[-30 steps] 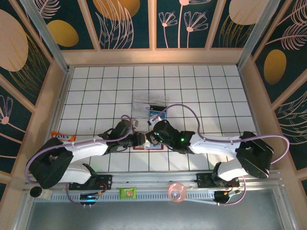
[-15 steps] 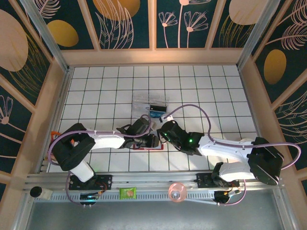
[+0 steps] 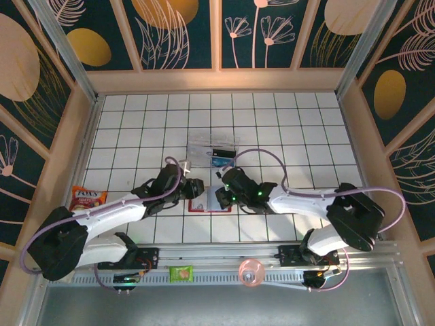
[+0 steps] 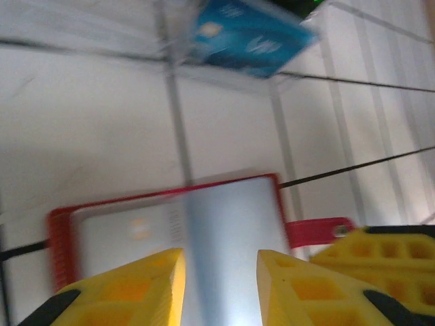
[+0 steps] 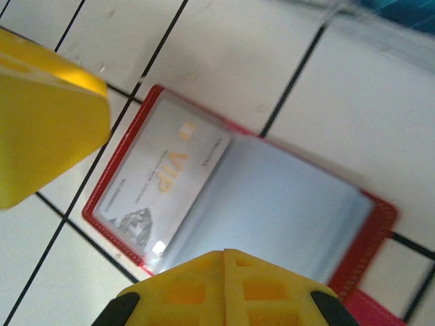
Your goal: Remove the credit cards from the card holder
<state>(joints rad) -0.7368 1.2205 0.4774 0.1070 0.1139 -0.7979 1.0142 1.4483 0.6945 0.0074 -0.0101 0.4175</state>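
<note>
I will move my right gripper over and down to the VIP card, as it sits closed over the blank sleeve beside the card, and open it to pinch the card's inner edge [image 5: 197,197].
The red card holder [image 3: 204,209] lies open on the white tiled table between my two grippers. Its grey-blue sleeves [image 5: 292,210] face up, and a white VIP card [image 5: 163,180] sits in the left sleeve. The red snap tab [image 4: 319,231] sticks out at one side. My left gripper [image 3: 196,190] hovers over the holder [image 4: 224,210], its yellow fingers [image 4: 221,261] apart with nothing between them. My right gripper [image 3: 221,198] is low over the sleeves, fingers [image 5: 224,255] pressed together. Whether they pinch a sleeve is hidden.
A clear plastic box [image 3: 214,146] with a blue card [image 3: 221,155] in it lies just beyond the holder; the blue card [image 4: 248,34] is close ahead of the left fingers. An orange snack packet [image 3: 88,198] lies at the left wall. Wooden walls ring the table.
My right gripper has shut and shifted left over the holder's sleeves. The left arm has swung back, its gripper now at the holder's left part, slightly wider.
</note>
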